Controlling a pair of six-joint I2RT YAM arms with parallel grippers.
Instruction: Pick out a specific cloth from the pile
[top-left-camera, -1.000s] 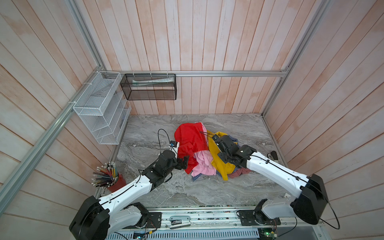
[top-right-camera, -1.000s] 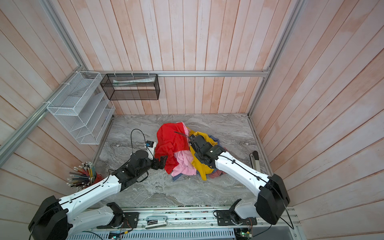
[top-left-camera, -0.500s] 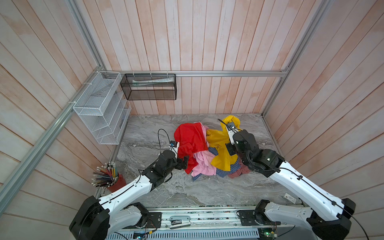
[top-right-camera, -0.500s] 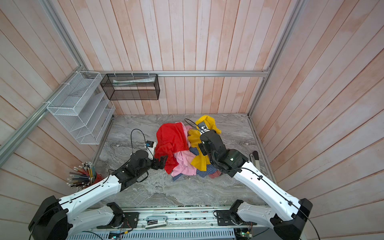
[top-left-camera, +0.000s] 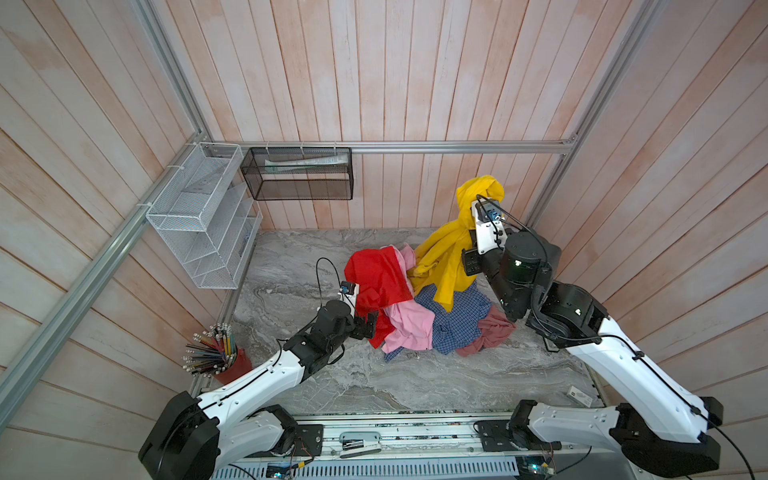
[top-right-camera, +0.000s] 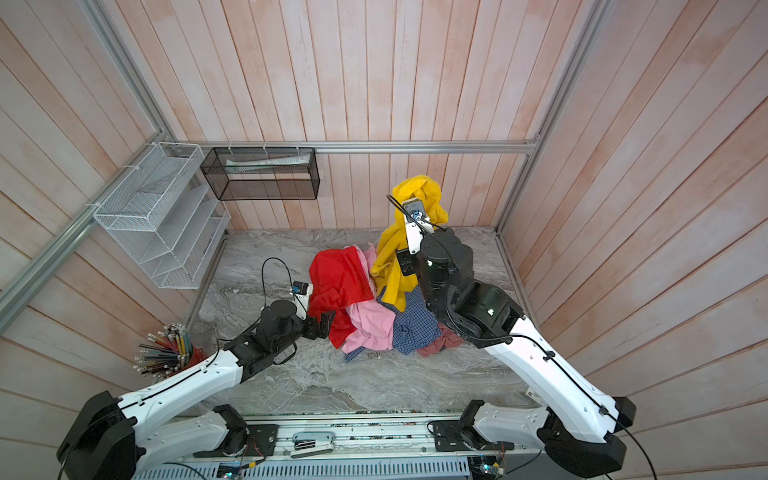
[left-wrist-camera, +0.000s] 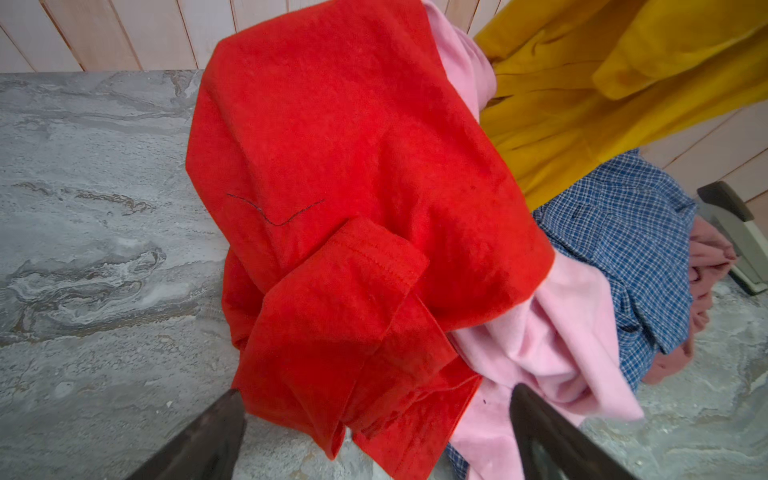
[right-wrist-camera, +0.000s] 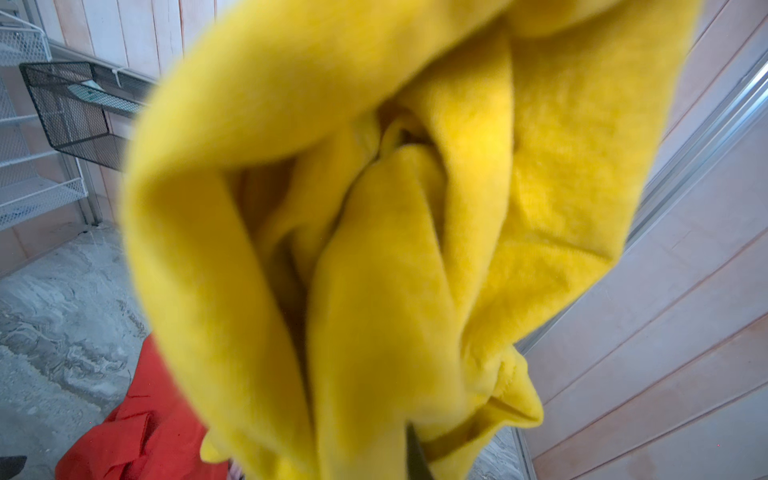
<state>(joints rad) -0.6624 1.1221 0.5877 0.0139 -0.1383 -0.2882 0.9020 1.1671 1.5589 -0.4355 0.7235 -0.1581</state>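
The yellow garment's hanging side (top-left-camera: 435, 249) (left-wrist-camera: 544, 124), below my right gripper and facing the red garment, should be gripped next by my left gripper after it leaves the red garment.
The cloth (top-left-camera: 446, 257) (top-right-camera: 395, 253), a mustard-yellow garment, hangs high over the back right of the table. My right gripper (top-left-camera: 478, 195) (top-right-camera: 412, 192) is shut on its top, and folds hide the fingers. It fills the right wrist view (right-wrist-camera: 374, 249). Its lower end rests on the pile (top-left-camera: 415, 316) (top-right-camera: 374, 316), over the blue checked shirt (top-left-camera: 457, 316). My left gripper (top-left-camera: 368, 326) (top-right-camera: 326, 324) (left-wrist-camera: 376, 390) stands open, low at the pile's left edge. The hem of the red garment (top-left-camera: 378, 278) (left-wrist-camera: 353, 166) lies between its fingers.
The pile also holds a pink garment (top-left-camera: 409, 328) and a dusty rose one (top-left-camera: 490, 332). A white wire rack (top-left-camera: 199, 216) and a black mesh basket (top-left-camera: 297, 172) hang at the back left. A red cup of pencils (top-left-camera: 216, 353) stands front left. Wooden walls close in on the right.
My right gripper has risen and swung toward the back right with the yellow cloth, drawing most of it up out of the pile. The left arm has not moved.
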